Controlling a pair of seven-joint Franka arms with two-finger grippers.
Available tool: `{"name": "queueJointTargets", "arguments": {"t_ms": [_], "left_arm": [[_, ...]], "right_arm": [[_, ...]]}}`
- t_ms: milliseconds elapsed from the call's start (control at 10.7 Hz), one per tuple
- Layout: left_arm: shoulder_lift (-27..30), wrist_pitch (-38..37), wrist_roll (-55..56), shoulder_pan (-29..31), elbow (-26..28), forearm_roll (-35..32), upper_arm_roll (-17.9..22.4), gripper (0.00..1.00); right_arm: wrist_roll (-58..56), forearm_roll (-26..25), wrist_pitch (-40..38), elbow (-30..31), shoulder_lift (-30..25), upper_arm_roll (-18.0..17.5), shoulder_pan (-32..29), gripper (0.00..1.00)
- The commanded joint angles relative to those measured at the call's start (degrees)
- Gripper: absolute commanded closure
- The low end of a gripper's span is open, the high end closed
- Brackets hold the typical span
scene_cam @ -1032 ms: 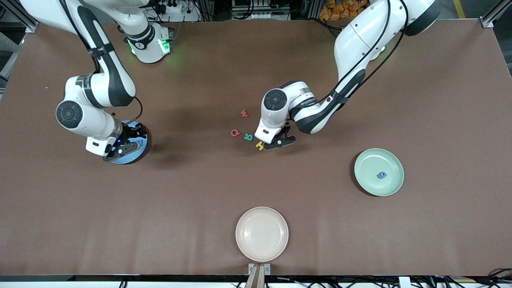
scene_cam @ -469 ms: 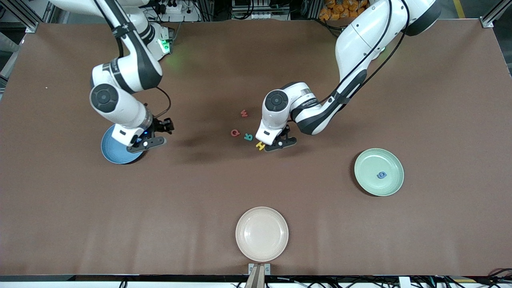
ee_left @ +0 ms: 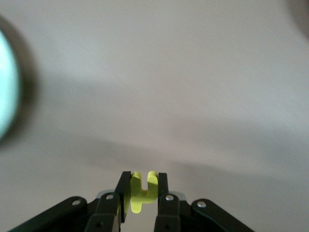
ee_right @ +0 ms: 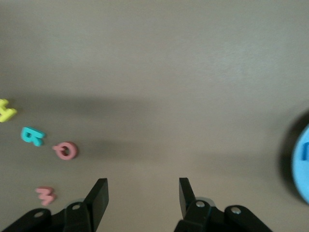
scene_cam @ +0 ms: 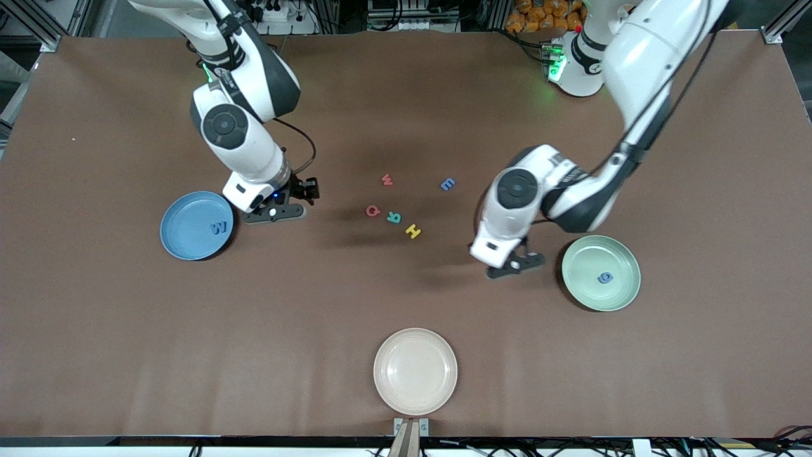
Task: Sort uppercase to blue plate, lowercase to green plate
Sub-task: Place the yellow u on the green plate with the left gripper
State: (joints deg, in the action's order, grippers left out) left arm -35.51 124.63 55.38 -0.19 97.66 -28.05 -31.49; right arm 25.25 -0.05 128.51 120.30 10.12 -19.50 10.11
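Next, my left gripper releases the yellow h onto the green plate, setting it free between the blue g and the green plate's near rim point(scene_cam: 607, 261), on the side toward my base. The yellow h is still over bare table.
The blue plate point(scene_cam: 184, 238) holds a blue W point(scene_cam: 219, 226). The green plate point(scene_cam: 587, 289) holds a blue g point(scene_cam: 606, 277). On the table between them lie a small red w point(scene_cam: 387, 180), a red Q point(scene_cam: 373, 211), a teal R point(scene_cam: 394, 217), a yellow H point(scene_cam: 413, 231) and another blue letter point(scene_cam: 447, 185). My left gripper point(scene_cam: 514, 264) point(ee_left: 143, 181) is shut on the curved yellow h point(ee_left: 141, 192), over bare table beside the green plate. My right gripper point(scene_cam: 282, 208) point(ee_right: 143, 191) stands open and empty between the blue plate and the letters.
A cream plate point(scene_cam: 415, 371) sits near the table's front edge, nearest the front camera. The right wrist view shows the red Q point(ee_right: 66, 151), the teal R point(ee_right: 32, 136) and the blue plate's rim point(ee_right: 301, 164).
My left gripper shut on the yellow h beside the H and carried it up toward the green plate, uncovering a blue letter. My right arm left the blue plate and moved toward the letters.
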Motion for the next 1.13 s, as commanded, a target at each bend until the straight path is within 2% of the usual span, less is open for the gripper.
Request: {"name": "queueJointTargets", "arguments": {"t_ms": [0,94,281,469,563,657,751,844,1032], "left_arm": [[2.9,-4.64,-14.79,7.45,1.65,0.45,-0.5,1.0],[2.99,-4.92,-19.64,10.79,1.74,0.45,-0.5,1.0],[2.38,-5.62,-27.47,13.81,1.92,-0.42,0.89,1.0],[1.33,-4.75,-35.56,14.08,1.92,-1.3,6.24,1.0],[0.97,-3.53,-37.6,14.08,2.0,-1.22,7.57,1.0],[0.1,-3.34,-37.54,14.08,2.09,-1.04,7.67,0.86],[-0.26,-3.34,-36.75,14.08,2.09,-0.34,7.67,0.21],[-0.17,-3.34,-36.57,14.08,2.09,-0.16,7.59,0.0],[0.96,-4.12,-35.17,13.03,2.18,1.84,6.71,0.0]], "right_arm": [[7.24,-0.38,2.87,-1.21,2.79,-0.02,2.71,0.32],[9.18,-0.56,3.84,-1.21,3.76,-0.02,3.77,0.32],[13.22,-1.96,7.44,-1.21,5.95,-0.02,5.61,0.32],[17.35,-8.26,11.3,-1.3,9.2,-0.02,7.03,0.32],[20.59,-11.08,13.85,-1.38,11.4,-0.02,7.64,0.32],[22.98,-12.41,16.13,-1.38,13.24,0.07,8.08,0.32],[23.7,-13.21,16.77,-2.08,14.57,0.07,9.13,0.32],[23.44,-14.09,16.77,-3.39,16.15,0.07,9.66,0.3],[24.49,-16.82,17.99,-4.37,18.79,0.07,10.54,0.25]]}}
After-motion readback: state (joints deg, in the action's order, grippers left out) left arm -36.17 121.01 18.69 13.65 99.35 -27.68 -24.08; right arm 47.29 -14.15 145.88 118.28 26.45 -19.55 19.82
